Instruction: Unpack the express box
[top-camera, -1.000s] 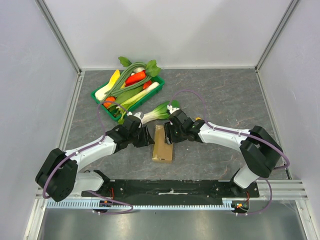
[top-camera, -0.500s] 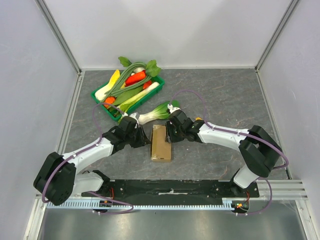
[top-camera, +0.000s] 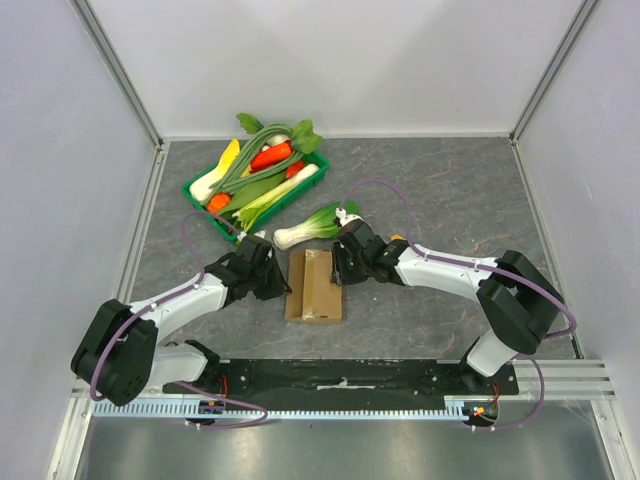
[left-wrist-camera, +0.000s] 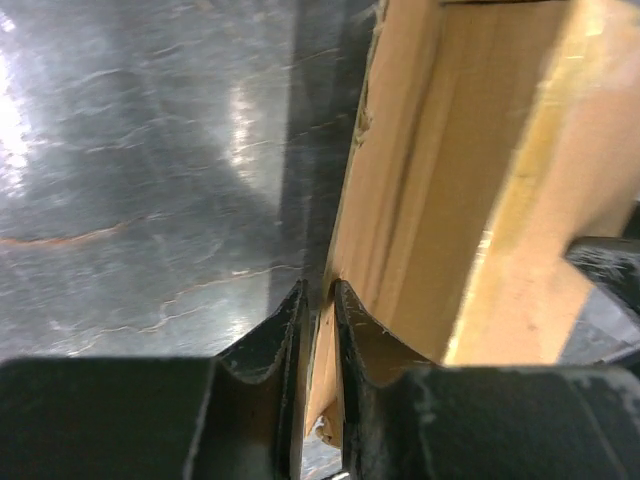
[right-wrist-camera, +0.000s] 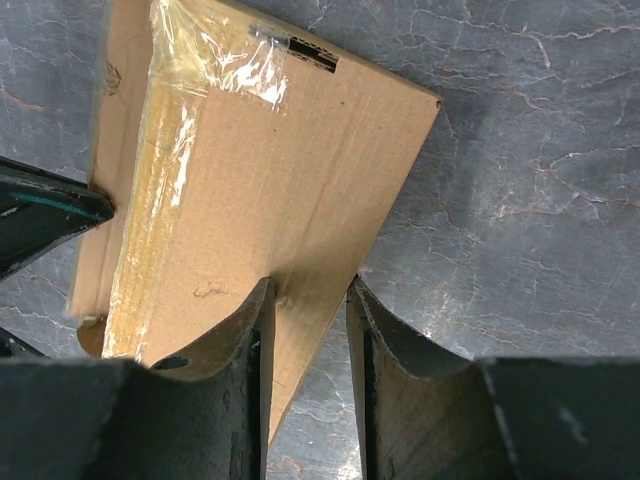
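The box's flap leaves only a narrow gap beside the taped panel, so next my left gripper regrips the flap's edge (left-wrist-camera: 352, 175) while my right gripper steadies the box.
The express box (top-camera: 316, 287), a flat brown carton sealed with clear tape, lies on the table between the arms. Its left flap (top-camera: 295, 287) is pulled only a little way to the left. My left gripper (top-camera: 283, 283) is shut on that flap's edge; in the left wrist view the thin cardboard (left-wrist-camera: 400, 200) sits pinched between the fingers of my left gripper (left-wrist-camera: 318, 297). My right gripper (top-camera: 338, 272) is closed on the box's right edge. In the right wrist view the box (right-wrist-camera: 260, 170) runs in between the fingers of my right gripper (right-wrist-camera: 308, 292).
A bok choy (top-camera: 312, 225) lies just behind the box, close to the right wrist. A green tray (top-camera: 190, 186) full of vegetables stands at the back left. White walls enclose the table on three sides.
My left gripper has drawn back to the left with the box's left flap in it, so the flap now leaves a narrow gap beside the taped panel. The right gripper has stayed on the right edge.
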